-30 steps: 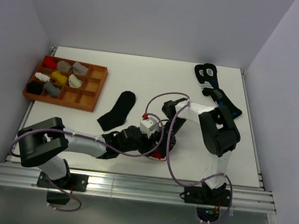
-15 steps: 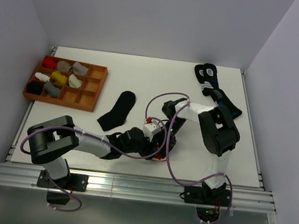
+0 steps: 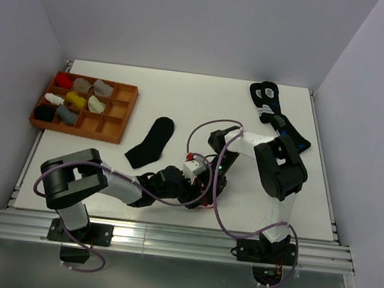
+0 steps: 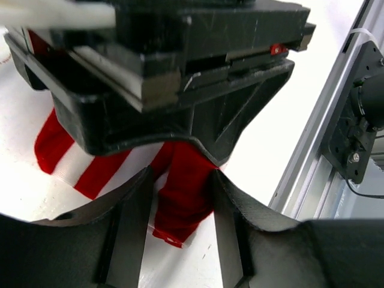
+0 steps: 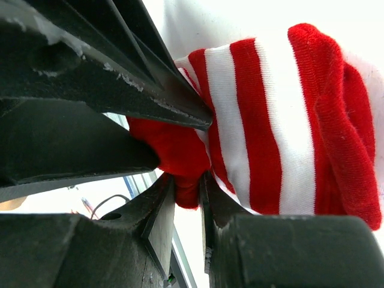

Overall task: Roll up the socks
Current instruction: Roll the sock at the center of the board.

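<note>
The same thin red fold is crowded by both my grippers, so my left gripper will keep the sock while my right gripper backs off and takes a wider striped fold (image 5: 231, 177).
The red-and-white striped sock (image 5: 270, 120) lies on the white table near the front, and in the top view it is almost hidden under both grippers. Only a red scrap (image 3: 202, 201) shows there. My right gripper (image 5: 187, 186) is shut on a thin fold of its red end. My left gripper (image 4: 180, 180) meets it from the left, and the same red end (image 4: 183, 198) fills the gap between its fingertips. From above, the left gripper (image 3: 197, 191) and the right gripper (image 3: 210, 184) are pressed close together. The plain black sock (image 3: 151, 142) lies flat to their upper left, untouched.
A brown compartment tray (image 3: 121, 116) with small sock bundles stands at the back left. Dark socks with white rings (image 3: 272, 109) lie at the back right. The table's metal front rail (image 4: 312, 162) runs close beside the left gripper.
The left arm's elbow has swung rightward towards the middle, with its gripper staying at the striped sock. The right arm and the black sock have not moved.
</note>
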### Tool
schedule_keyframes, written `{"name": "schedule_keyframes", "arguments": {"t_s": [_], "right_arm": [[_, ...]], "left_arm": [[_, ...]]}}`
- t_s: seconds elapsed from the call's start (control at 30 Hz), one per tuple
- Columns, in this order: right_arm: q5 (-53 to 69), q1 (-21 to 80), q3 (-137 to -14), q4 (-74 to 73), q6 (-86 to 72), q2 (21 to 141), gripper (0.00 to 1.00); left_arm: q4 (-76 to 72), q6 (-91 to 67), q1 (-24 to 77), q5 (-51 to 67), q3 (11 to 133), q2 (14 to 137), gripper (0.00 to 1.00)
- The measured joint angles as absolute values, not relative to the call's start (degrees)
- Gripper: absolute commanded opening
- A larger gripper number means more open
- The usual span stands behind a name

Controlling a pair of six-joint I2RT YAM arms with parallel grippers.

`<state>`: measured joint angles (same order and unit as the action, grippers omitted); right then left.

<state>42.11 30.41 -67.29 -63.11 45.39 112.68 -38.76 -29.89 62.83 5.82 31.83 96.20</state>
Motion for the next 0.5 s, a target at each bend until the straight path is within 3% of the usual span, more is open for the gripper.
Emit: {"name": "schedule_keyframes", "arguments": {"t_s": [0.2,0.5], "right_arm": [[42.06,30.41,-67.29,-63.05,44.99,112.68,0.20],[41.19,30.33,-67.11,-63.35,44.45,112.68,0.20]], "left_arm": [[-39.44,-30.68,62.81,6.94,31.33,96.27,0.45],[-39.59,-31.42,62.81,8.73,32.60,97.89,0.06]]}}
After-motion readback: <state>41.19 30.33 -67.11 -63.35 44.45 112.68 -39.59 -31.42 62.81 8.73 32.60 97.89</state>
